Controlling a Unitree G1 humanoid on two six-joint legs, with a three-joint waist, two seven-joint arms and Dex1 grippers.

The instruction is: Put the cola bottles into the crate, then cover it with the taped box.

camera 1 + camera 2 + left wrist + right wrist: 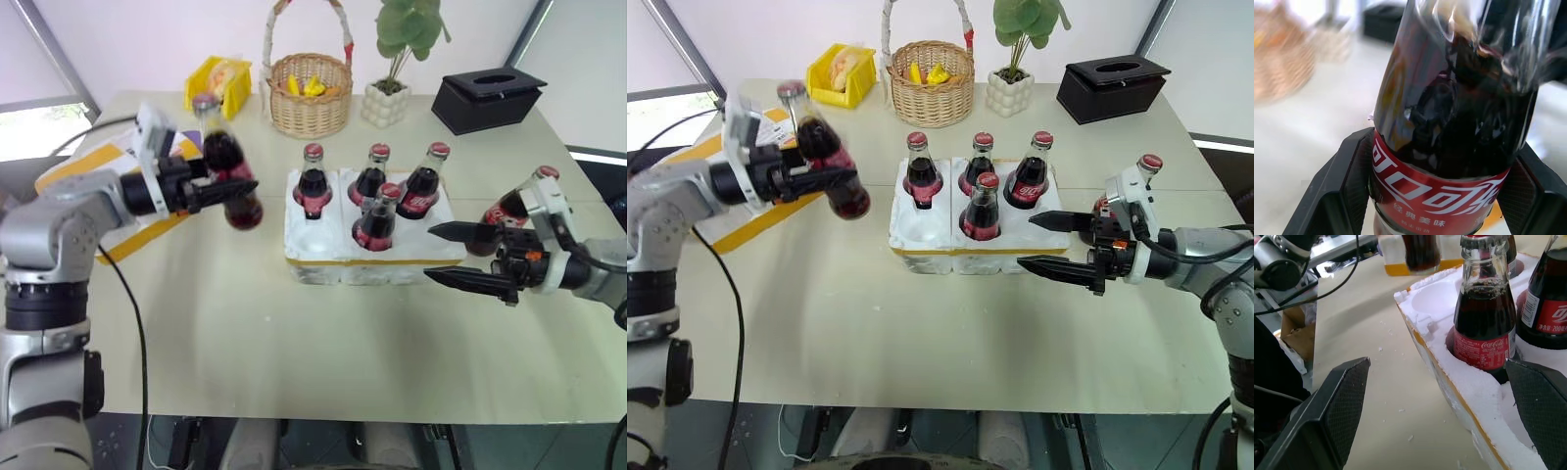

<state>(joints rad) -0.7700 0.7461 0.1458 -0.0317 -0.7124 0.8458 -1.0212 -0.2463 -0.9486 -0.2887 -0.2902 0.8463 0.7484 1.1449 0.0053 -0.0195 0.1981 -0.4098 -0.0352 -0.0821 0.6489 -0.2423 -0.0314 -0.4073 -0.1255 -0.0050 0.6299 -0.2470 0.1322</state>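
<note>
My left gripper is going to let go of the cola bottle in the crate's bare front corner hole (315, 237) nearest the taped box.
My left gripper (230, 191) is shut on a cola bottle (227, 162), holding it tilted in the air to the left of the crate (323, 262); in the left wrist view its fingers (1347, 181) clamp the red label. The white crate holds several cola bottles: three in the back row (370, 178) and one in the front middle well (376, 220). The two front corner wells are bare. Another bottle (514, 204) stands on the table to the crate's right. My right gripper (429, 254) is open at the crate's front right corner. The taped box (83, 166) lies at the left, partly behind my left arm.
Along the far edge stand a yellow bin (220, 83), a wicker basket (311, 98), a potted plant (389, 98) and a black tissue box (487, 96). A black cable (127, 313) hangs off the table's left front. Bare tabletop lies in front of the crate.
</note>
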